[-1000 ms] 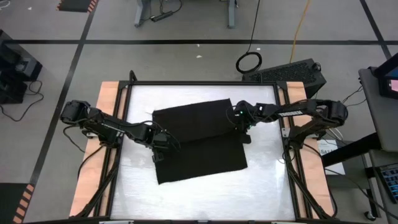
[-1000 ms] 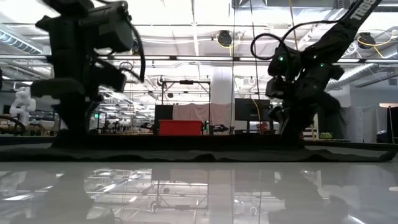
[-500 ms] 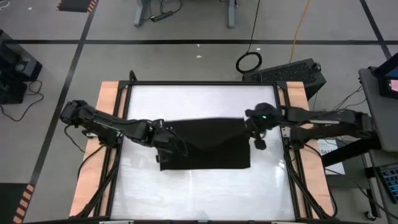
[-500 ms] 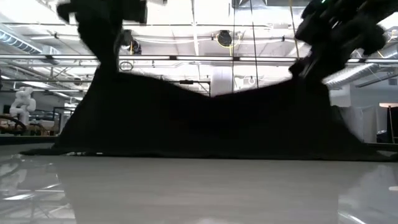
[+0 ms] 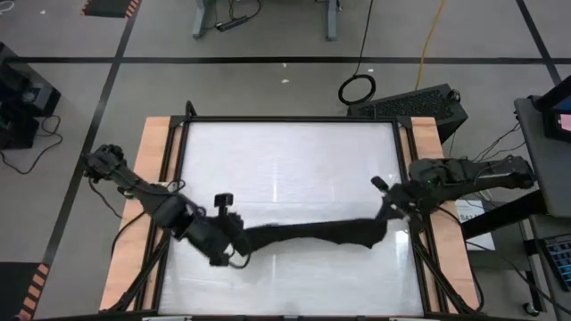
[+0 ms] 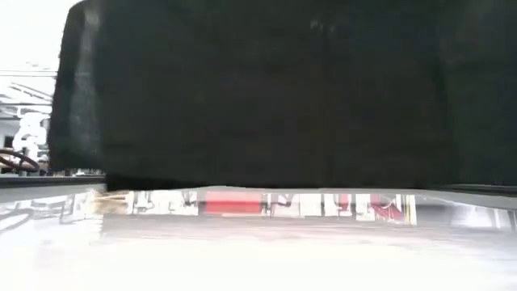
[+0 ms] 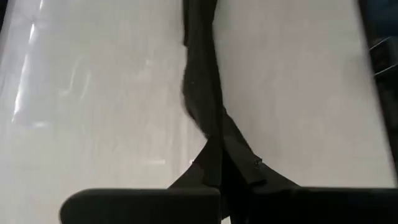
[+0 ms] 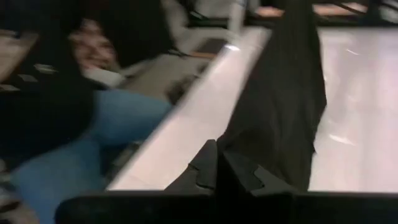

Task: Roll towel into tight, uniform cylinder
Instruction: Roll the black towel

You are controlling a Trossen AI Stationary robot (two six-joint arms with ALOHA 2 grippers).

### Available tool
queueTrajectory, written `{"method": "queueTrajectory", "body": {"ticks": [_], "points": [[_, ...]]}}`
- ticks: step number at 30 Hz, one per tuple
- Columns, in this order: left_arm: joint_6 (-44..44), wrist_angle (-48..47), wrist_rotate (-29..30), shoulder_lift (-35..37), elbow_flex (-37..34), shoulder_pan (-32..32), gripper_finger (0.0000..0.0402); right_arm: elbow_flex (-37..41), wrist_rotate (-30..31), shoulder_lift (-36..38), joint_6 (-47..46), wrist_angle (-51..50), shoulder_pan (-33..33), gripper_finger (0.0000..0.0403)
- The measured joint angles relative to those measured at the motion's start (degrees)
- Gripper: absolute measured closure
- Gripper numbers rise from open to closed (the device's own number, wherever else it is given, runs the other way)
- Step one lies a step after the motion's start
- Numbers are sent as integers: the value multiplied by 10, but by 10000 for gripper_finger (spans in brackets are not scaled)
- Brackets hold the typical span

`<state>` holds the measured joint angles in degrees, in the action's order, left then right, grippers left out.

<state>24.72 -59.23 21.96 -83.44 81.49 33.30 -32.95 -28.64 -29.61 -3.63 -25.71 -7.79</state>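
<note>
Next, I let go of the black towel with my right gripper, laying it flat on the middle of the white table (image 5: 300, 206).
The black towel (image 5: 312, 234) hangs in the air, stretched between my two grippers over the near half of the white table (image 5: 285, 160). From above it shows as a thin dark band. In the low view the towel (image 6: 266, 97) fills most of the picture like a curtain, and the room shows under its lower edge (image 6: 266, 186). My left gripper (image 5: 234, 242) is shut on its left end. My right gripper (image 5: 385, 210) is shut on its right end. No white tag shows. My left gripper pinches the towel's upper edge at its left end (image 7: 214, 163) between its two fingers. The cloth runs away from the fingers toward the other arm in a narrow gathered band (image 7: 199, 74) and hangs below the hold. How many layers it has cannot be told. My right gripper pinches the towel's upper edge at its right end (image 8: 231, 149) between its two fingers. The cloth (image 8: 286, 106) hangs down from the fingers in loose folds. Between the two holds the upper edge sags a little.
The table's wooden side strips (image 5: 147, 205) and dark frame bound the white surface. A person in blue trousers (image 8: 93, 143) sits beyond the table's near edge. A black box (image 5: 419, 102) and a cable ring (image 5: 357, 87) lie on the floor behind the table.
Both grippers have risen and moved toward the table's near edge, holding the towel's ends. The towel lay spread out on the table a second ago. It has been lifted off the table and now hangs like a curtain between the grippers.
</note>
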Motion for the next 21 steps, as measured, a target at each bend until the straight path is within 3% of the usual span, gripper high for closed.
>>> {"method": "queueTrajectory", "body": {"ticks": [5,10,12,17,21], "points": [[13,42,14,0,9,46,400,0,-45,3,-7,90,-64,403],[3,77,16,0,10,68,400,-1,-37,-7,-11,108,-104,402],[4,72,17,0,10,69,400,-1,7,-15,-19,64,-107,402],[17,5,82,-5,10,39,400,-1,206,-53,-31,-68,-102,402],[33,-35,111,-20,-4,-16,400,-5,262,-81,-35,-63,-85,402]]}}
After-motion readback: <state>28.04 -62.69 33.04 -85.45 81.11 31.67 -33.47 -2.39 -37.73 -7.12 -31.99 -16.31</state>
